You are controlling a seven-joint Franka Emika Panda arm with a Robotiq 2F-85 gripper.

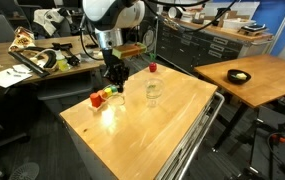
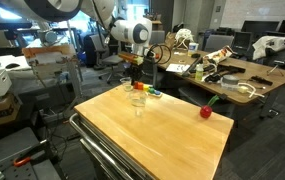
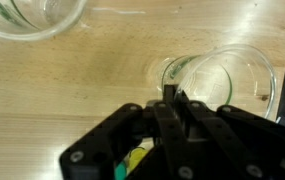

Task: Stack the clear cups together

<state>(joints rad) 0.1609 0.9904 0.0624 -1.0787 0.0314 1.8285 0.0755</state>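
The robot's gripper will release its clear cup inside the free clear cup [image 1: 153, 93] [image 3: 32, 10] that stands upright on the wooden table.
My gripper [image 3: 172, 97] has its fingers pinched together on the near rim of one clear cup [image 3: 225, 78], which stands on the wooden table. The second clear cup [image 3: 30, 14] is apart from it, cut off at the top left of the wrist view. In an exterior view the gripper [image 1: 115, 80] is low over the table's far left part, and the free cup [image 1: 153, 93] stands upright to its right. In the other exterior view both clear cups show plainly, one under the gripper [image 2: 135, 76] and the other just in front of it.
Small red, orange and green blocks [image 1: 101, 97] lie beside the gripper, and also show in an exterior view [image 2: 149, 90]. A small red object [image 1: 152, 67] sits at the table's far edge [image 2: 206, 112]. Cluttered desks stand behind the wooden table [image 1: 142, 135].
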